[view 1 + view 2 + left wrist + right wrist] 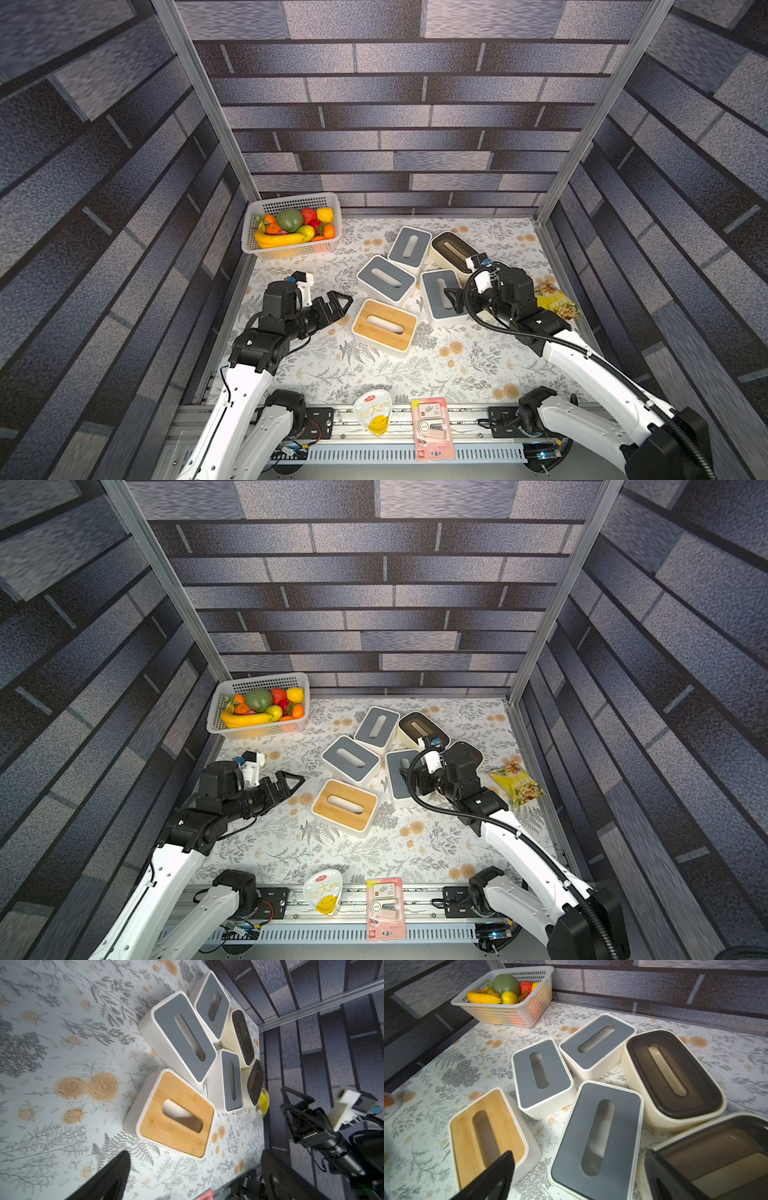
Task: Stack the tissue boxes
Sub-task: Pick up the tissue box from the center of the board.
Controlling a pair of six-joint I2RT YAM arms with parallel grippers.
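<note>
The wood-lidded box is next for my right gripper. It should go there and close on its lid's near-side strip (385, 333) (467, 1153), between the slot and the front-rail edge.
Several tissue boxes lie close together at mid-table in both top views. One has a light wood lid (384, 326) (176, 1113) (483, 1132). Three have grey lids: a far one (409, 248), a middle one (386, 279) and a right one (440, 295) (598, 1138). A rounded dark brown one (453, 249) sits to the right of the far grey one. A second dark brown one (716, 1153) is mostly hidden under my right arm. My right gripper (453, 300) (579, 1159) is open, its jaws in the air well above the right grey box. My left gripper (340, 303) (195, 1167) is open and empty, left of the wood-lidded box.
A white perforated basket (328, 249) of fruit stands at the back left corner. A yellow snack bag (557, 301) lies by the right wall. A sealed cup (372, 411) and a pink blister pack (432, 428) rest on the front rail. Walls close three sides.
</note>
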